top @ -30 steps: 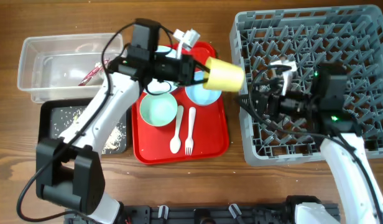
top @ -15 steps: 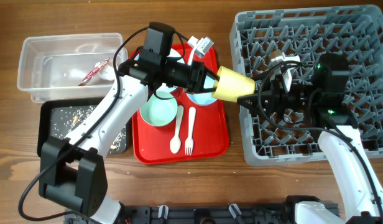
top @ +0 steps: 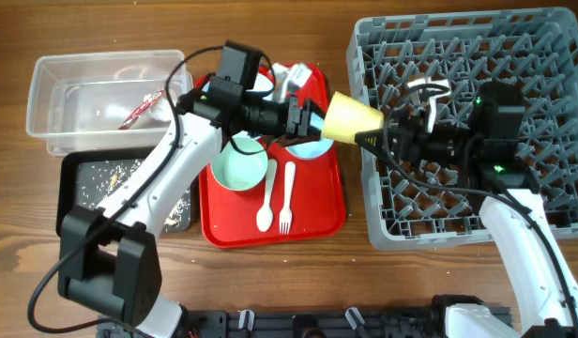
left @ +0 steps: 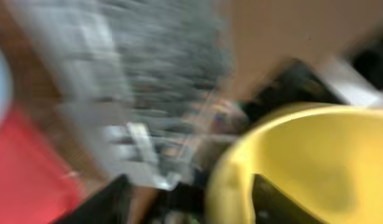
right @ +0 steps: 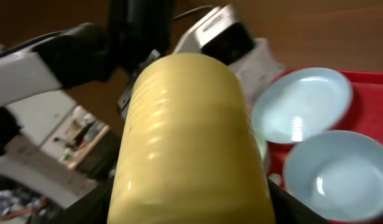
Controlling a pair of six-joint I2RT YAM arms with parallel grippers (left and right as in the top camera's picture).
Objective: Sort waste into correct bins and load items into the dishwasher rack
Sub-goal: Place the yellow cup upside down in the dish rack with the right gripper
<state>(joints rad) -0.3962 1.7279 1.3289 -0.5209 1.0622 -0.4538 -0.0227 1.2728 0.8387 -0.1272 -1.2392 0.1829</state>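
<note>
The robot's right gripper should release the yellow cup among the wires near the middle of the dishwasher rack (top: 448, 159).
The small yellow cup (top: 350, 117) hangs on its side in the air between the red tray and the dishwasher rack (top: 552, 56). My right gripper (top: 378, 127) is shut on its base end; in the right wrist view the cup (right: 188, 137) fills the space between both fingers. My left gripper (top: 312, 119) is at the cup's mouth, open. The blurred left wrist view shows one finger (left: 285, 205) inside the cup (left: 316, 162) and the other standing clear of the rim. The wrapper (top: 139, 111) lies in the clear tub (top: 45, 103), and food scraps (top: 176, 207) lie in the black tray (top: 78, 169).
The red serving tray (top: 317, 221) holds a pale green bowl (top: 240, 169), a light blue bowl (top: 308, 147), a white spoon (top: 267, 197) and a fork (top: 287, 197). The light blue plate (right: 301, 104) sits at its far end, partly under my left arm.
My left gripper carried the cup right toward the rack, and the right gripper came in and closed on it. The left jaws have since opened off the rim.
</note>
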